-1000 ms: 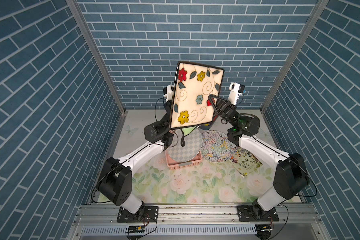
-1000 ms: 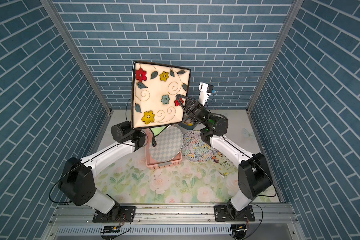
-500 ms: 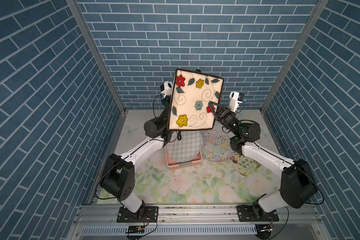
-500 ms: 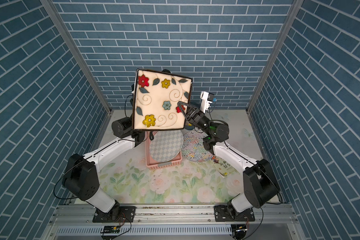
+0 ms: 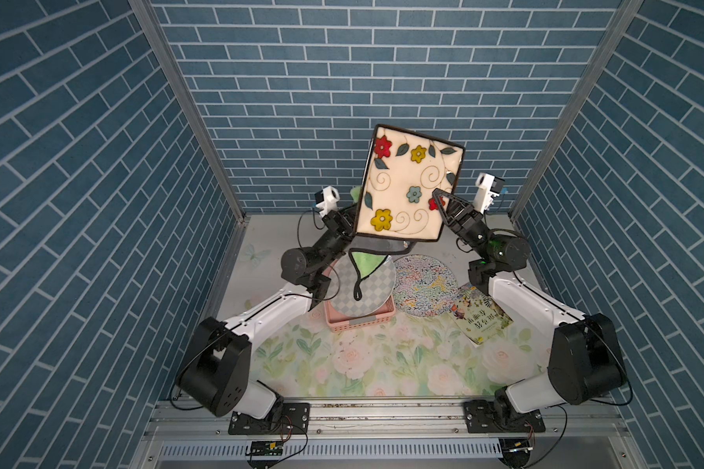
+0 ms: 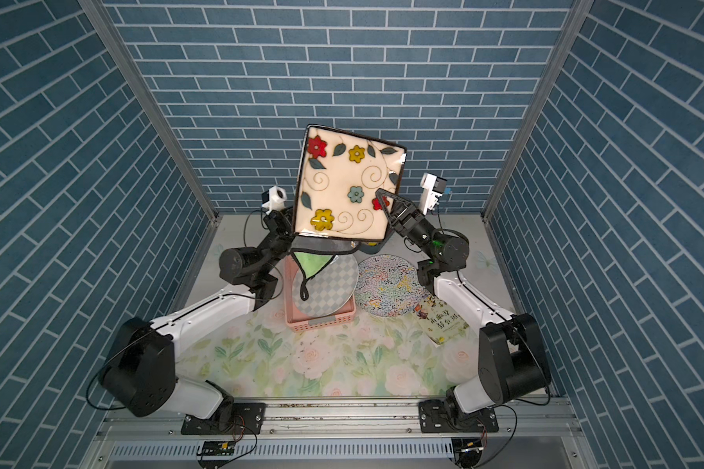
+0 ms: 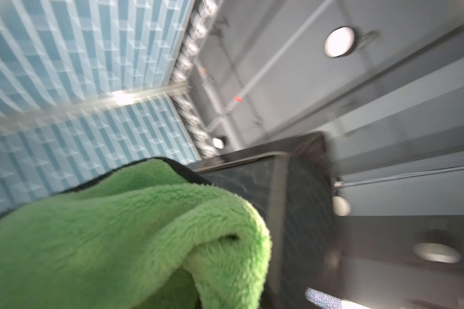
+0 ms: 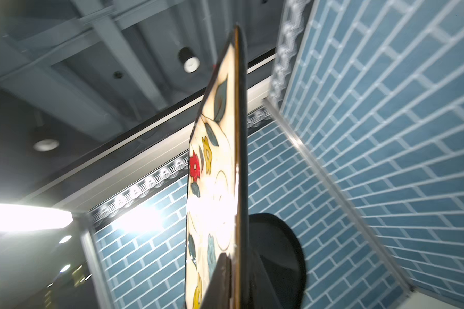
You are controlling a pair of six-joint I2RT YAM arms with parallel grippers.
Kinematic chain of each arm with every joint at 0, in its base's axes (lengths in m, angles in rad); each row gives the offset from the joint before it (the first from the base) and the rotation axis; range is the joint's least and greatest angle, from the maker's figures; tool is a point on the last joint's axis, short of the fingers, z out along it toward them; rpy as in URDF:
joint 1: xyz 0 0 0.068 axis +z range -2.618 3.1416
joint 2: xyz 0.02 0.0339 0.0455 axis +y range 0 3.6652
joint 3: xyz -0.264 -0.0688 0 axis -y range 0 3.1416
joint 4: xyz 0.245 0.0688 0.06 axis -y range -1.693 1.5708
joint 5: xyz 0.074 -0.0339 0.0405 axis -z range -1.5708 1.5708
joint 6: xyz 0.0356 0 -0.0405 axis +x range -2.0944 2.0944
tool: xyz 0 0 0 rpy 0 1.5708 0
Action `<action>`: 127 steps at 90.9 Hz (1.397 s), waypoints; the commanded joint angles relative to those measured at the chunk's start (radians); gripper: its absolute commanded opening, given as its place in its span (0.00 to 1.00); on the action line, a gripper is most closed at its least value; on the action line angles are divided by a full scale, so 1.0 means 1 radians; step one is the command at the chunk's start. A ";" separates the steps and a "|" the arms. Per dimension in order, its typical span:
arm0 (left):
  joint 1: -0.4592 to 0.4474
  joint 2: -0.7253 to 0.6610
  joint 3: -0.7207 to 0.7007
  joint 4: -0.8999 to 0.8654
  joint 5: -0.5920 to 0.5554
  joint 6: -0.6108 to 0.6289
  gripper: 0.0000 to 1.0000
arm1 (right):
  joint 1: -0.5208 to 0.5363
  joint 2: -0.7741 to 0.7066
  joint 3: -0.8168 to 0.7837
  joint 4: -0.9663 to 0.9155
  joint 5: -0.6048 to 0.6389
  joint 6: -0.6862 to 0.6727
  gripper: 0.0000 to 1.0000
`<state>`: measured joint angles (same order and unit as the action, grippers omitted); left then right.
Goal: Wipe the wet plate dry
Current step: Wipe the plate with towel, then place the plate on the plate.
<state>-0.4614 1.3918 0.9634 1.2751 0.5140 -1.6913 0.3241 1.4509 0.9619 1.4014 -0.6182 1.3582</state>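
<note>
I need to release the square flowered plate from my right gripper onto the patterned round plate (image 5: 432,287) beside the pink basket.
The plate (image 5: 407,186) is square and cream with a dark rim and painted flowers. It is held up on edge above the table in both top views, face toward the camera (image 6: 346,182). My right gripper (image 5: 439,199) is shut on its right edge. In the right wrist view one finger (image 8: 220,281) lies on the flowered face. My left gripper (image 5: 338,221) reaches behind the plate, fingertips hidden, shut on a green cloth (image 7: 118,240) beside the plate's dark back (image 7: 300,200). A corner of the cloth (image 5: 364,260) hangs below the plate.
A pink basket (image 5: 358,320) under the raised plate holds a checkered round plate (image 5: 366,292). A patterned round plate (image 5: 425,286) and a book (image 5: 480,316) lie to its right on the floral mat. Blue brick walls close three sides.
The plate has shifted right and tilted clockwise, still in the right gripper. The left arm with the cloth has moved slightly toward the front and shows more from behind the plate.
</note>
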 commanded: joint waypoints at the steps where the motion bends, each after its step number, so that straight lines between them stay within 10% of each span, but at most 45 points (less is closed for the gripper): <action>1: 0.086 -0.222 0.078 -0.645 0.076 0.595 0.00 | -0.087 -0.136 -0.127 -0.103 0.187 -0.068 0.00; 10: 0.069 -0.285 0.236 -1.286 -0.321 1.068 0.00 | -0.141 -0.281 -0.253 -0.354 0.246 -0.164 0.00; 29: 0.078 -0.313 0.241 -1.512 -0.624 1.251 0.00 | -0.157 -0.506 -0.395 -0.823 0.461 -0.403 0.00; 98: 0.079 -0.313 0.163 -1.432 -0.517 1.242 0.00 | -0.159 -0.256 -0.591 -0.694 0.289 -0.475 0.00; 127: 0.078 -0.310 0.148 -1.422 -0.512 1.234 0.00 | -0.143 -0.149 -0.562 -0.848 0.337 -0.525 0.48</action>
<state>-0.3847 1.0782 1.1210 -0.1791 -0.0059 -0.4564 0.1707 1.3041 0.3473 0.5400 -0.2897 0.8795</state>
